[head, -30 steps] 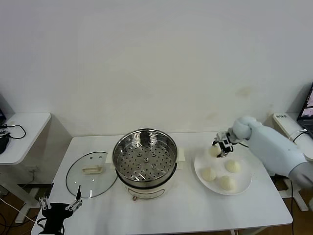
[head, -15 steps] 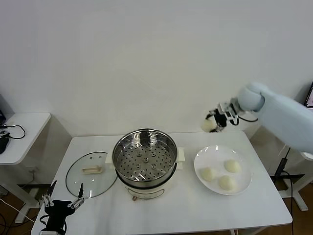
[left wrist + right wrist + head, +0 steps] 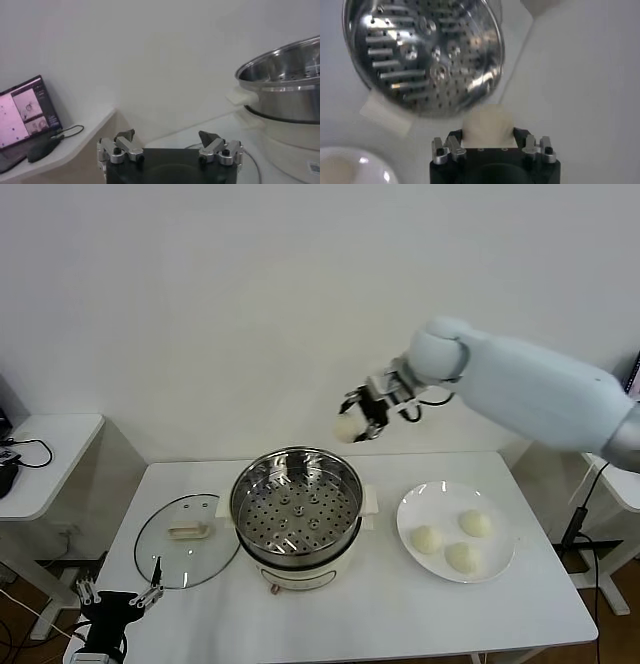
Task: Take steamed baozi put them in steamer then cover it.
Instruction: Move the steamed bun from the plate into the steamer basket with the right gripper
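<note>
My right gripper should set the baozi down on the far part of the perforated tray [image 3: 295,475] [image 3: 471,64], near the back side of the steamer.
My right gripper [image 3: 358,420] is shut on one cream-white baozi [image 3: 347,427], held in the air just above the steamer's far right rim. In the right wrist view the baozi [image 3: 487,126] sits squeezed between the jaws, with the steamer [image 3: 424,55] beyond it. The steel steamer [image 3: 297,506] stands mid-table with its perforated tray bare. Three more baozi [image 3: 427,539] lie on the white plate [image 3: 500,564] at the right. The glass cover [image 3: 187,537] lies flat on the table left of the steamer. My left gripper [image 3: 115,597] waits open at the table's front left corner, with nothing between its fingers [image 3: 125,136].
A small white side table [image 3: 45,454] with a cable stands at the far left. The left wrist view shows a laptop [image 3: 27,112] on it. A white wall runs behind the table.
My right gripper lifted a baozi off the plate and carried it up and left, from above the plate to over the steamer's rim. The left gripper has drifted slightly.
</note>
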`<control>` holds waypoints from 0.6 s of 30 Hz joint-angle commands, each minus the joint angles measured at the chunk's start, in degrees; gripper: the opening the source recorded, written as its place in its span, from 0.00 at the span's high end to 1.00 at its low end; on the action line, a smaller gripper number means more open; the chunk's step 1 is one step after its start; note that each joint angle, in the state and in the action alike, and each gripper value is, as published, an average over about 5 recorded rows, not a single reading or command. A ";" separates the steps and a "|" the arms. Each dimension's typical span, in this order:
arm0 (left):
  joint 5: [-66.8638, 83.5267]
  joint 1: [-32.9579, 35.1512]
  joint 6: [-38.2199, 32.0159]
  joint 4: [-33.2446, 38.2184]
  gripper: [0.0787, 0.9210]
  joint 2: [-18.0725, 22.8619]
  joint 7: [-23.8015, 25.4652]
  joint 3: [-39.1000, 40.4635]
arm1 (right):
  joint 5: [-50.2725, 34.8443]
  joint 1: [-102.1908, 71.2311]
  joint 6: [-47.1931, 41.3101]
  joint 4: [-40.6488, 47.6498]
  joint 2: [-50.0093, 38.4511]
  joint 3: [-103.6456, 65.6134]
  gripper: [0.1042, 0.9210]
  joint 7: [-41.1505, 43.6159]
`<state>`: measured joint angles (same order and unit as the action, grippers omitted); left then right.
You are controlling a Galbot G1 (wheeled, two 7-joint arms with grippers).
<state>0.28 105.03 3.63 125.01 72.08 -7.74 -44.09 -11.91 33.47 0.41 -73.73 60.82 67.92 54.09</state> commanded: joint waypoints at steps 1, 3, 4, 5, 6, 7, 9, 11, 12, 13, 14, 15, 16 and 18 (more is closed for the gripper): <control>0.16 0.29 0.22 1.03 0.12 -0.17 0.06 -0.60 | 4.07 0.78 5.59 0.45 9.66 5.50 0.34 -1.97; 0.14 0.42 0.25 1.40 0.12 -0.02 0.09 -0.77 | 7.74 -0.26 7.76 1.86 10.79 5.82 0.34 -2.49; 0.13 0.44 0.26 1.50 0.12 0.09 0.10 -0.81 | 9.28 -0.83 8.66 2.49 11.24 5.89 0.34 -2.76; 0.11 0.45 0.26 1.58 0.12 0.23 0.10 -0.84 | 10.52 -1.42 9.42 2.98 11.58 5.90 0.34 -3.00; 0.08 0.43 0.27 1.61 0.12 0.36 0.09 -0.83 | 11.42 -1.96 10.00 3.31 11.80 5.83 0.34 -3.25; 0.02 0.40 0.27 1.63 0.12 0.46 0.08 -0.78 | 12.40 -2.54 10.54 3.62 11.98 5.75 0.34 -3.54; -0.14 0.34 0.26 1.63 0.12 0.58 0.07 -0.60 | 14.64 -3.73 12.16 4.37 12.32 5.62 0.34 -4.39; -0.33 0.21 0.27 1.67 0.12 0.63 0.08 -0.38 | 18.23 -5.07 14.22 5.59 12.71 5.42 0.34 -5.44; -0.39 0.12 0.29 1.72 0.12 0.66 0.09 -0.28 | 19.78 -5.60 15.15 6.23 12.89 5.31 0.34 -5.88; -0.44 0.02 0.32 1.79 0.12 0.70 0.11 -0.18 | 21.20 -6.20 15.88 6.89 13.07 5.07 0.34 -6.27; -0.49 -0.08 0.35 1.86 0.12 0.75 0.12 -0.07 | 22.70 -6.86 16.61 7.56 13.25 4.78 0.34 -6.71; -0.54 -0.15 0.38 1.91 0.12 0.78 0.14 0.04 | 23.54 -7.39 17.12 8.09 13.41 4.50 0.34 -7.07; -0.59 -0.21 0.41 1.94 0.12 0.83 0.15 0.14 | 24.10 -7.91 17.53 8.52 13.56 4.26 0.34 -7.41; -0.70 -0.28 0.42 1.96 0.12 0.94 0.16 0.32 | 25.32 -8.97 18.44 9.28 13.87 3.79 0.34 -8.15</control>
<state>-0.25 104.87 4.00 126.72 72.85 -7.64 -44.09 4.81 27.84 13.45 -67.45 72.23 71.41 48.27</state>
